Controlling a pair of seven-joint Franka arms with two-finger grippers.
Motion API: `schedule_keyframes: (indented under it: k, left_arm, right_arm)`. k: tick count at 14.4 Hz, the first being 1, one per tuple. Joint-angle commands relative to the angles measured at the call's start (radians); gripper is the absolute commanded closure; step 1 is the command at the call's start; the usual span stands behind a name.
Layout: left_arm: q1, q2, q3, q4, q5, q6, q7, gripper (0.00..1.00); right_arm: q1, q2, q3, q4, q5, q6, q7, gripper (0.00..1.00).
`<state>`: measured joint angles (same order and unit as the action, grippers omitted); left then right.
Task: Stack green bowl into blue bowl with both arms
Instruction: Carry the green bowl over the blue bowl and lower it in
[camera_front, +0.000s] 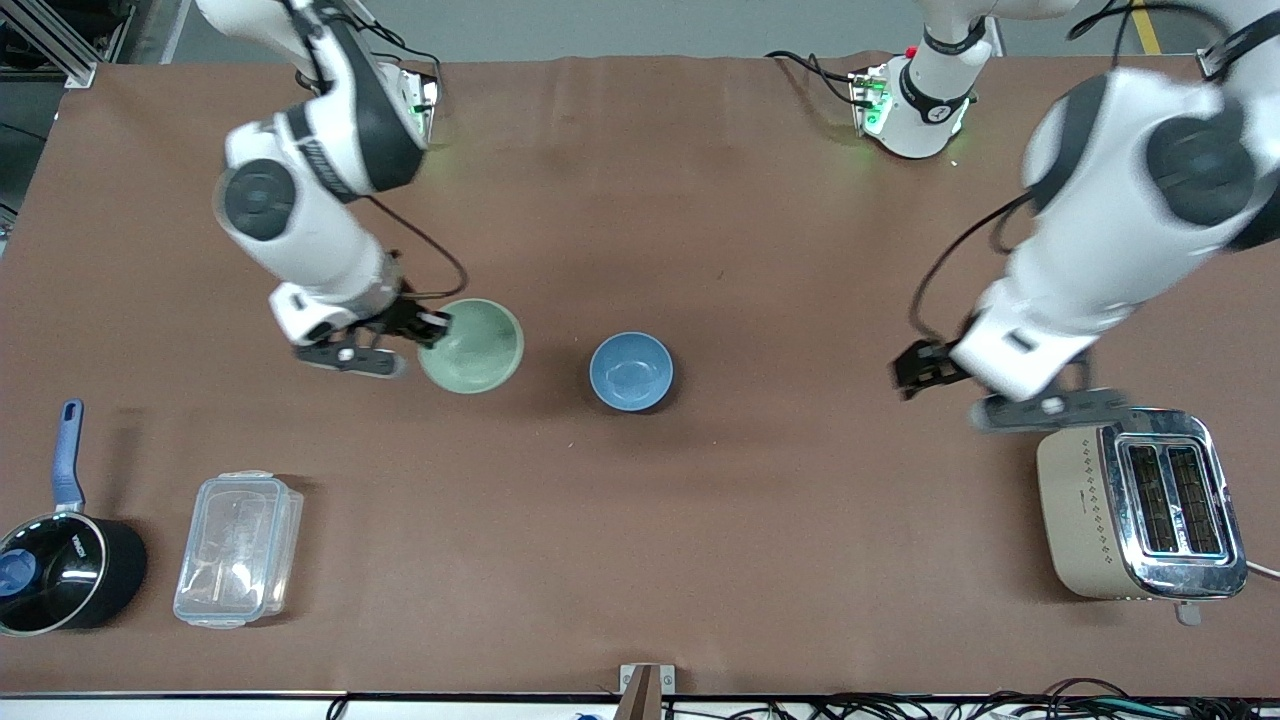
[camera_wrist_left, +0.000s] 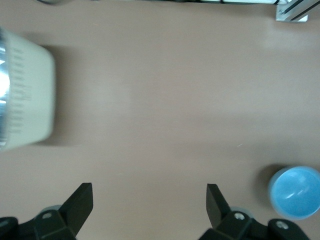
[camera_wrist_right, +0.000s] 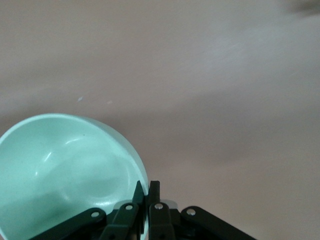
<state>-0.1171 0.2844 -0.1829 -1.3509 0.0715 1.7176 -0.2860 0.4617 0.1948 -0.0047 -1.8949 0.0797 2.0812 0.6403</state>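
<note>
Next, my right gripper lets go of the green bowl upright in the middle of the blue bowl (camera_front: 631, 370), with its rim covering the blue one.
The pale mint-green bowl (camera_front: 473, 345) is held tilted, a little above the table, by my right gripper (camera_front: 436, 326), which is shut on its rim at the side toward the right arm's end. In the right wrist view the green bowl (camera_wrist_right: 60, 170) fills the lower corner and the gripper (camera_wrist_right: 148, 192) pinches its edge. The sky-blue bowl (camera_front: 631, 371) stands upright on the table beside the green bowl, toward the left arm's end. My left gripper (camera_front: 925, 372) is open and empty, over bare table between the blue bowl and the toaster. The left wrist view shows the gripper (camera_wrist_left: 150, 200) and the blue bowl (camera_wrist_left: 296, 192).
A beige and chrome toaster (camera_front: 1140, 503) stands near the left arm's end, also in the left wrist view (camera_wrist_left: 22, 90). A clear plastic box (camera_front: 238, 548) and a black saucepan (camera_front: 60, 570) with a blue handle stand near the right arm's end, close to the front camera.
</note>
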Motion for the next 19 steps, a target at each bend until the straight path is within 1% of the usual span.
schedule_keyframes:
  k: [1,3,4,7,9,11,12,14,15,16,17,19]
  left_arm:
    - [0.066,-0.071,-0.007,-0.022,-0.013,-0.08,0.123,0.0]
    - [0.132,-0.106,-0.01,-0.024,-0.03,-0.139,0.212,0.0]
    - [0.145,-0.123,-0.009,-0.025,-0.035,-0.154,0.25,0.0]
    - [0.157,-0.177,0.0,-0.025,-0.021,-0.188,0.307,0.0]
    - [0.183,-0.212,0.0,-0.033,-0.028,-0.2,0.306,0.0]
    - [0.182,-0.252,0.003,-0.062,-0.027,-0.205,0.304,0.0]
    - [0.183,-0.283,0.005,-0.092,-0.029,-0.211,0.301,0.0]
    - [0.172,-0.352,0.026,-0.16,-0.036,-0.211,0.313,0.0]
    - [0.159,-0.373,0.032,-0.186,-0.036,-0.211,0.314,0.0]
    - [0.139,-0.393,0.054,-0.212,-0.036,-0.211,0.314,0.0]
    - [0.119,-0.396,0.078,-0.223,-0.036,-0.213,0.314,0.0]
    - [0.108,-0.399,0.088,-0.223,-0.036,-0.22,0.309,0.0]
  right_arm:
    - [0.106,0.142,-0.014,0.147,0.009,-0.009,0.149,1.0]
    - [0.185,0.222,-0.015,0.216,-0.001,-0.007,0.255,1.0]
    - [0.212,0.245,-0.015,0.241,-0.003,-0.007,0.29,1.0]
    - [0.259,0.268,-0.015,0.252,-0.005,0.006,0.348,1.0]
    - [0.276,0.305,-0.015,0.25,-0.008,0.077,0.389,1.0]
    - [0.295,0.342,-0.015,0.252,-0.009,0.115,0.401,1.0]
    - [0.299,0.35,-0.017,0.252,-0.008,0.118,0.407,1.0]
    - [0.282,0.354,-0.017,0.25,-0.009,0.122,0.414,1.0]
    - [0.285,0.371,-0.018,0.252,-0.011,0.126,0.415,1.0]
    - [0.291,0.385,-0.02,0.25,-0.011,0.138,0.415,1.0]
    - [0.29,0.387,-0.02,0.246,-0.018,0.144,0.414,1.0]
    - [0.285,0.387,-0.02,0.241,-0.024,0.142,0.415,1.0]
